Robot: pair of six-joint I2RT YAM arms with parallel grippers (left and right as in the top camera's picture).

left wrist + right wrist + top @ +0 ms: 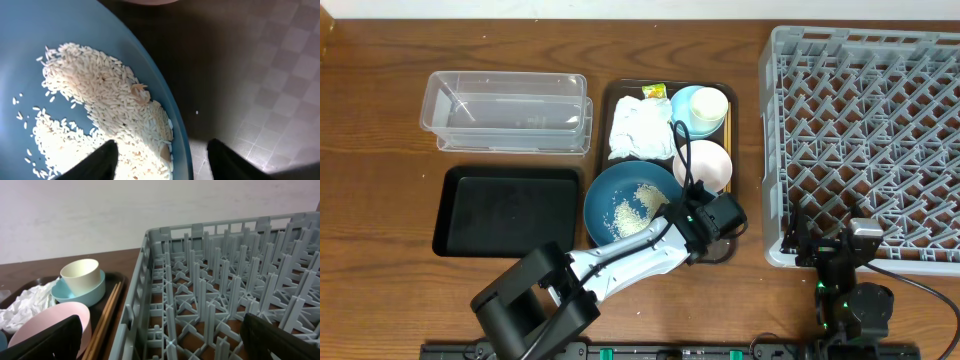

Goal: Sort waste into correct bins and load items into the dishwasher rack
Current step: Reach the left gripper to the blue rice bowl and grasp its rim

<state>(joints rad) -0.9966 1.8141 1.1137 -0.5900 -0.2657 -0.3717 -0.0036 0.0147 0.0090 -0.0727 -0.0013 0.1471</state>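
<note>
The inner finger of my left gripper hangs above the rice and the other is outside the rim, so I need to close them and pinch the bowl's rim (184, 145) before I tip the rice out.
The large blue bowl (620, 195) lies at the front of the brown serving tray, with white rice (635, 210) piled in it. My left gripper (705, 215) is open at the large blue bowl's right rim. In the left wrist view (162, 162) one finger is over the rice (95, 95) and the other over the tray floor, with the rim (172, 107) between them. My right gripper (835, 243) is open and empty at the front edge of the grey dishwasher rack (865, 130). The rack (225, 280) fills the right wrist view between the fingers (160, 340).
The serving tray (605, 120) also holds a crumpled napkin (638, 130), a yellow-green wrapper (655, 91), a white cup (710, 103) in a light-blue bowl (683, 103), a pink bowl (702, 165) and chopsticks (107, 312). A clear tub (505, 110) and a black tray (505, 210) sit to the left.
</note>
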